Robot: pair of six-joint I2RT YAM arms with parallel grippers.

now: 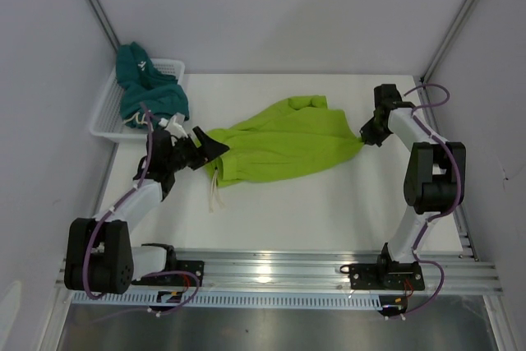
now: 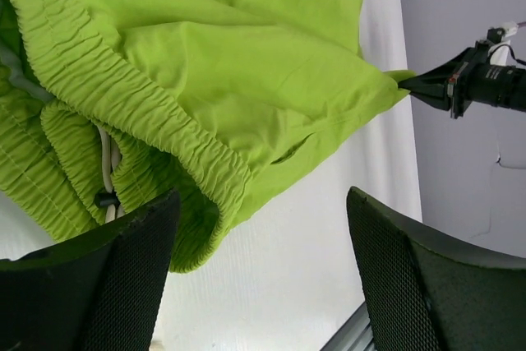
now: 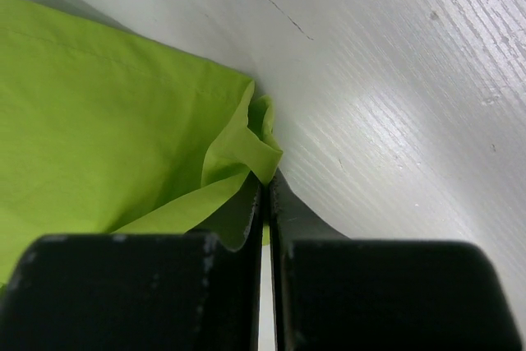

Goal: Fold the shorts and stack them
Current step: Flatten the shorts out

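Observation:
The lime green shorts' waistband is just beyond my left gripper's open fingers, so my left gripper will pinch the waistband's corner [image 2: 237, 187] before both grippers lift the shorts.
The lime green shorts [image 1: 279, 141] lie spread across the middle of the table, with the waistband at the left and the white drawstring [image 1: 215, 191] trailing toward the front. My right gripper [image 1: 365, 135] is shut on the shorts' right corner, and the right wrist view shows the fabric pinched between the jaws [image 3: 267, 177]. My left gripper [image 1: 210, 145] is open at the waistband end. In its wrist view the ruffled waistband [image 2: 164, 145] hangs by the left finger [image 2: 123, 277] with its edge between the open jaws. The dark teal shorts [image 1: 148, 88] sit bunched in the basket.
The white mesh basket [image 1: 105, 108] stands at the table's back left corner against the left wall. Grey walls close in on both sides and the back. A metal rail [image 1: 279, 273] runs along the near edge by the arm bases.

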